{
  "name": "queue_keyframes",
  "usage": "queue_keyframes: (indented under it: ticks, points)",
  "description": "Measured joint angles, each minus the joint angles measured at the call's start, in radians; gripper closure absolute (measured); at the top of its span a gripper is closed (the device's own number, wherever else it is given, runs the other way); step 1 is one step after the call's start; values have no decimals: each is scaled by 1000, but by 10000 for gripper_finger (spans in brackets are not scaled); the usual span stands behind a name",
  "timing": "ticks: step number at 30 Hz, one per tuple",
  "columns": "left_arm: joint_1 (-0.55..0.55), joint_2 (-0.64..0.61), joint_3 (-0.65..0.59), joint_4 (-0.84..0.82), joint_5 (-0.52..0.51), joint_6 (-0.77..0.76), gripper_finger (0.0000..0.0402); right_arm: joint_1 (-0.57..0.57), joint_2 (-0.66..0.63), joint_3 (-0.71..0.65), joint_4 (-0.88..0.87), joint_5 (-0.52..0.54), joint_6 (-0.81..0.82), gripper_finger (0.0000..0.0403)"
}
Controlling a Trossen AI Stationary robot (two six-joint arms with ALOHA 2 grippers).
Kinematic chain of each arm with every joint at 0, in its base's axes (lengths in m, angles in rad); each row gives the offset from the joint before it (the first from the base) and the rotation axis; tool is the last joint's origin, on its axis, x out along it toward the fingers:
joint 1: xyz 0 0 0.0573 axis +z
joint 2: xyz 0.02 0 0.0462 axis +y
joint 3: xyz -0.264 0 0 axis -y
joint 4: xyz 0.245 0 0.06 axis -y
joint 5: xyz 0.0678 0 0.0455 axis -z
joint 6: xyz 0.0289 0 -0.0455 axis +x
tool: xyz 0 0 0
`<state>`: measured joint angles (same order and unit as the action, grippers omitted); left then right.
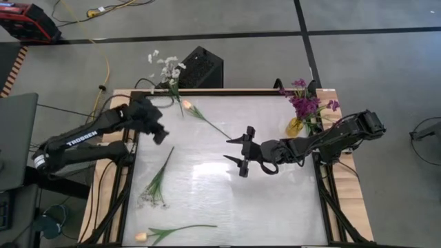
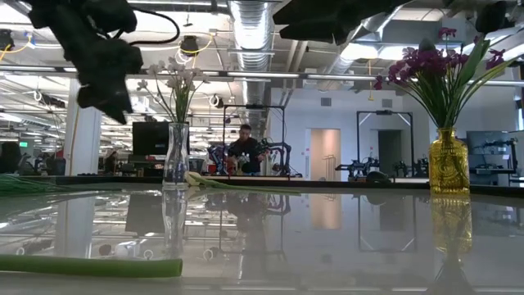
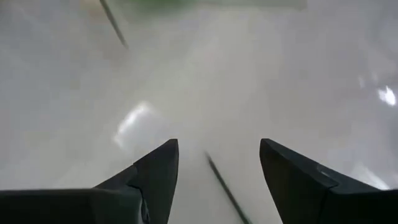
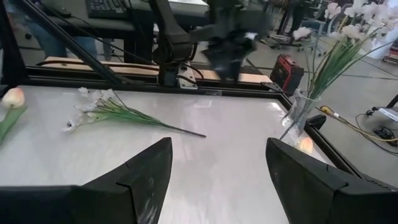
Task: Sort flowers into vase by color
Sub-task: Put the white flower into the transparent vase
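Next, my left gripper should go to the white sprig and close on its stem's middle (image 1: 162, 171), where the green pieces begin to spread.
A clear vase (image 1: 170, 84) at the far left holds white flowers (image 1: 165, 67). A yellow vase (image 1: 296, 126) at the far right holds purple flowers (image 1: 304, 102). A peach tulip (image 1: 201, 115) lies flat on the table with its bud by the clear vase. A white sprig (image 1: 157, 180) lies flat left of the middle, and another tulip (image 1: 172, 232) lies at the near edge. My left gripper (image 3: 217, 144) hovers open over the far left of the table (image 1: 157, 131). My right gripper (image 4: 217, 142) stands open above the table's middle (image 1: 242, 150), level, pointing left.
The white tabletop (image 1: 275, 207) is bare at the middle and near right. A black box (image 1: 203, 67) stands behind the far edge by the clear vase. Beyond the table are cables, a red case (image 1: 27, 21) and, far off, a seated person (image 2: 246, 147).
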<state>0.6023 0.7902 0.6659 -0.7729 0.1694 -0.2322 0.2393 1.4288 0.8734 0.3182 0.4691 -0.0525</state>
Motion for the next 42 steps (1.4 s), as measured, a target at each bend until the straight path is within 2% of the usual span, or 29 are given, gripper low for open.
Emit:
queue_keyframes:
  ticks: [5, 8, 10, 15, 20, 26, 35, 38, 42]
  points:
    - [-194, 2, 0, -114, -12, -98, 188, 22, 0, 0, 0, -5, 0, 117]
    - [-319, 1, 0, -148, -35, -185, 188, 28, 0, 0, 0, -85, -2, 117]
    - [-407, 1, -3, -162, -89, -278, 188, 28, 0, 0, 0, -138, -1, 117]
    - [-610, 2, -96, -141, -174, -530, 188, 36, 0, 0, 0, -157, -3, 117]
    - [-753, 20, -205, -34, -243, -725, 188, 33, 0, 0, 19, -156, -28, 117]
    - [-854, 76, -298, 149, -269, -803, 189, 25, 0, 0, 37, -157, -35, 117]
    - [-932, 261, -300, 191, -306, -840, 197, 25, 0, 0, 60, -156, -38, 117]
    - [-950, 303, -281, 179, -309, -841, 226, 20, 0, 0, 69, -156, -54, 117]
    - [-967, 316, -238, 139, -310, -822, 300, 13, 0, 0, 107, -156, -107, 117]
